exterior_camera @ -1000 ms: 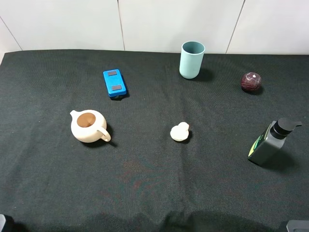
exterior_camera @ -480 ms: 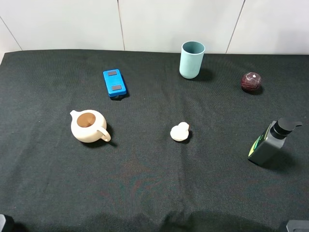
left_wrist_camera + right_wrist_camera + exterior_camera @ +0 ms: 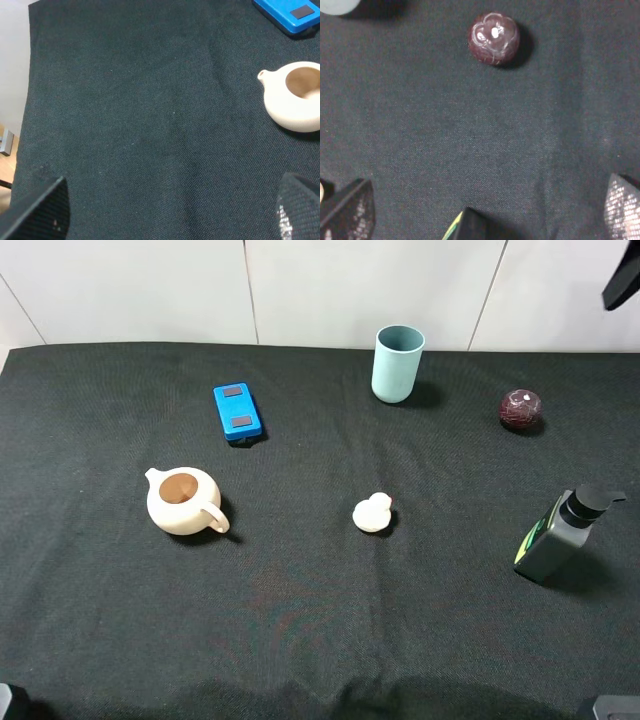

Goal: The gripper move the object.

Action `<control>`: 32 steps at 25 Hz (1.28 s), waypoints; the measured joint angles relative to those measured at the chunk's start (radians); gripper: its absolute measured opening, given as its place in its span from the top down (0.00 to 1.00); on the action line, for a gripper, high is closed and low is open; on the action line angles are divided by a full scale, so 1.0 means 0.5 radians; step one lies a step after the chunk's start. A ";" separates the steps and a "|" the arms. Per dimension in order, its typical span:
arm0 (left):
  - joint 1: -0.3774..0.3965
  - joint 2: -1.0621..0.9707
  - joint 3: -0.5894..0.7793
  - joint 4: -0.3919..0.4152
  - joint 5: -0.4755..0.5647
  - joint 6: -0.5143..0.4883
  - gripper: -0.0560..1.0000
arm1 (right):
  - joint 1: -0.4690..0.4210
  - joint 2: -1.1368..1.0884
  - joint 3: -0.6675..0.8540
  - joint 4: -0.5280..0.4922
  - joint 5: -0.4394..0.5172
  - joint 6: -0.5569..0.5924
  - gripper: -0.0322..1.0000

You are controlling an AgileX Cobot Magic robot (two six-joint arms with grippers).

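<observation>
Next, the right gripper goes to the dark maroon ball past the grey pump bottle and closes on the ball's opposite sides (image 3: 520,410) (image 3: 493,39).
The object, a small glossy dark maroon ball (image 3: 521,408) with a whitish spot, lies on the black cloth at the far right, to the right of the cup. In the right wrist view the ball (image 3: 493,38) lies beyond my right gripper (image 3: 485,210), which is open, empty and well above the cloth. Its fingertips (image 3: 347,210) stand wide apart. A black part of my right arm (image 3: 621,282) shows at the top right edge of the high view. My left gripper (image 3: 170,210) is open and empty over the cloth's left side, far from the ball.
A teal cup (image 3: 398,362) stands at the back. A blue flat device (image 3: 237,412) lies at the back left. A cream teapot (image 3: 183,501) sits at the left, a white lumpy figurine (image 3: 373,513) in the middle and a grey pump bottle (image 3: 560,533) at the right.
A black part of my right arm has come into the high view at the top right. Nothing on the cloth has moved.
</observation>
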 joint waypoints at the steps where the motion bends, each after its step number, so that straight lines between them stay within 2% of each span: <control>1: 0.000 0.000 0.000 0.000 0.000 0.000 0.11 | 0.000 0.028 -0.002 0.005 0.000 0.000 0.30; 7: 0.000 0.000 0.000 0.000 0.000 0.000 0.11 | 0.000 0.169 -0.009 0.014 -0.021 -0.017 0.30; 32: 0.000 0.000 0.000 0.000 0.000 0.000 0.11 | 0.000 0.798 -0.021 0.134 -0.484 -0.098 0.30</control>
